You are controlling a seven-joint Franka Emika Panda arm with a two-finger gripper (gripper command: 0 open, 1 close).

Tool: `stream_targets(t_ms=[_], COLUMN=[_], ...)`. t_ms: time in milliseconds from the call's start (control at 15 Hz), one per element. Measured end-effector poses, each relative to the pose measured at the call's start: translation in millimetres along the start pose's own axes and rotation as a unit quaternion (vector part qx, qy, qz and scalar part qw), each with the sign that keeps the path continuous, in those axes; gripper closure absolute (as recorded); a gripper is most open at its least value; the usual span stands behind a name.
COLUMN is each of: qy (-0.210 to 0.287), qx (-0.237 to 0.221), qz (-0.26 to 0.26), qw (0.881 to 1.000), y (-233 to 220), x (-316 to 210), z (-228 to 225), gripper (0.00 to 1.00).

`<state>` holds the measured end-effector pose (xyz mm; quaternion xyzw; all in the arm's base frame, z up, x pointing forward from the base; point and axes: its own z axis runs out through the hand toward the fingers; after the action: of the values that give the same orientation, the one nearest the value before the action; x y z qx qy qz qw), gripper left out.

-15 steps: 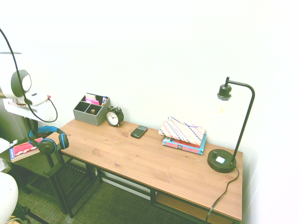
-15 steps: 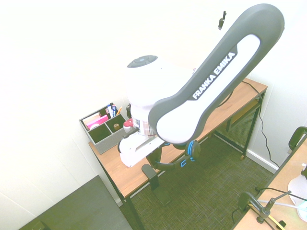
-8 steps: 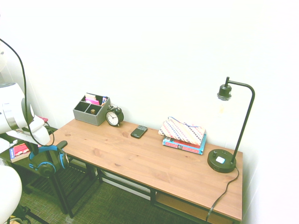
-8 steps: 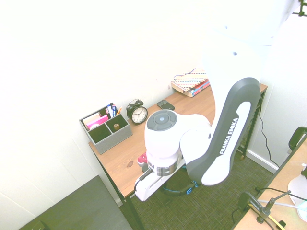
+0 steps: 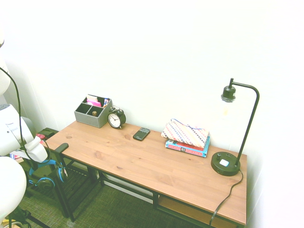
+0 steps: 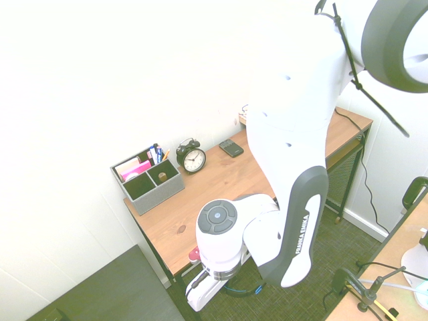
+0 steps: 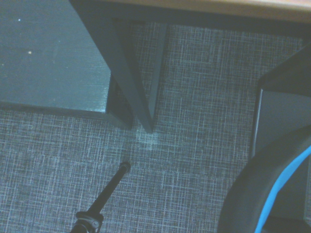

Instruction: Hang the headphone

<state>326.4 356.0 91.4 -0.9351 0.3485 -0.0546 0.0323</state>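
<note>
Next, my gripper lets go of the headphone below the black hook at the wooden table's end [image 5: 55, 182], and it will drop toward the floor because its band isn't over the hook.
The headphone [image 5: 60, 171], blue band and black cups, hangs low beside the left end of the wooden table [image 5: 142, 161], below the tabletop. It sits under my wrist, and my gripper [image 5: 38, 164] is shut on it, with the fingers mostly hidden by the white arm. A black hook [image 5: 62, 147] sticks out at the table's left edge, just above the headphone. From the other side only a blue arc of the headphone [image 6: 242, 292] shows under the arm. Its black and blue band [image 7: 272, 194] fills a corner of the wrist view, above grey carpet and a dark table leg [image 7: 131, 87].
On the table stand a grey organizer [image 5: 92, 111], an alarm clock [image 5: 115, 118], a phone [image 5: 141, 134], books under a patterned pouch [image 5: 186, 137] and a black lamp [image 5: 228, 161]. A low dark side stand with a red book [image 5: 19, 153] is close to my arm.
My arm has dropped from well above tabletop height to just above it, beside the table's left end, carrying the headphone down past the hook.
</note>
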Motion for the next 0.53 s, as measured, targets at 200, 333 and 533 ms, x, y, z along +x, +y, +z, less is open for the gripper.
stream_targets(t_ms=[200,333,533], qy=[0.001,-0.001,-0.006], qx=[-0.006,-0.013,-0.02], qz=[0.014,0.016,0.017], qw=[1.0,1.0,1.0], y=[-2,-2,-1], x=[-1,0,5], z=[15,22,30], gripper=[0.0,0.0,0.0])
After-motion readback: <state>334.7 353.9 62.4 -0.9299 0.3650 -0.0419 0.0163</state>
